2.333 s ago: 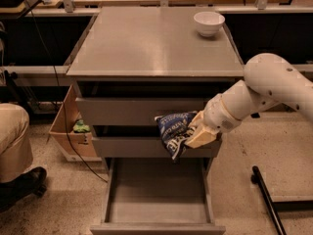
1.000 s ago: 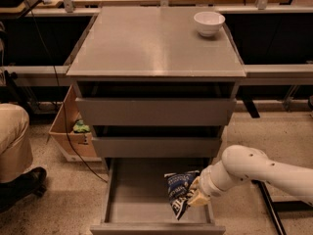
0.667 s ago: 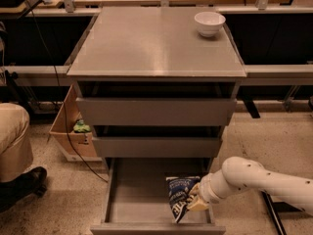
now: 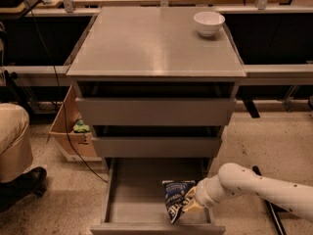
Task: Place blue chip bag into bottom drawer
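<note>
Next, my gripper lets go of the blue chip bag, so that it rests on the middle of the open bottom drawer's inside (image 4: 162,197).
The blue chip bag (image 4: 175,199), dark navy with white lettering, is inside the open bottom drawer (image 4: 132,192), at its right front part, resting on or just above the drawer floor. My gripper (image 4: 190,200) comes in from the right on a white arm and is shut on the bag's right edge. The bottom drawer is pulled out from the grey cabinet (image 4: 155,48); the two upper drawers are pushed in.
A white bowl (image 4: 209,23) stands on the cabinet top at the back right. A cardboard box (image 4: 68,131) sits on the floor left of the cabinet. A seated person's leg and shoe (image 4: 14,155) are at the far left. Workbenches run behind.
The gripper carried the bag down from in front of the middle drawer into the bottom drawer. In the last second it has sunk slightly lower and steadied.
</note>
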You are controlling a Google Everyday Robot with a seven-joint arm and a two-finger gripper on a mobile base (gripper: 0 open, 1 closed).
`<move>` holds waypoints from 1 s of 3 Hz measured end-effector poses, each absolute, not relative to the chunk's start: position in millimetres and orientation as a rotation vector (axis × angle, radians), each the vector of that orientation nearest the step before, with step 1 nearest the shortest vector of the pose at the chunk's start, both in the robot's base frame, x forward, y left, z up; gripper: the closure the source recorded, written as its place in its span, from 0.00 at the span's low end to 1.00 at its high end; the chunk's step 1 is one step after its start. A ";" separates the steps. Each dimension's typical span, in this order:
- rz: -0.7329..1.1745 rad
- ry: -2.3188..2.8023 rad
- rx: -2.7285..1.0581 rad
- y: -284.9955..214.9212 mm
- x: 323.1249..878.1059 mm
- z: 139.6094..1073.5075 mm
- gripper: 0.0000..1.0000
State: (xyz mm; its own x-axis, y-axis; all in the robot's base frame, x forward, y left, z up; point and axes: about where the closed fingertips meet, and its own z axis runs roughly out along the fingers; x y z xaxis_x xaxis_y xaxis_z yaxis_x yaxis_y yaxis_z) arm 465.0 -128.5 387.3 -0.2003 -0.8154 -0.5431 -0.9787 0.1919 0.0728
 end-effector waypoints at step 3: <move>0.680 2.133 -1.579 -104.2 511.5 245.8 1.00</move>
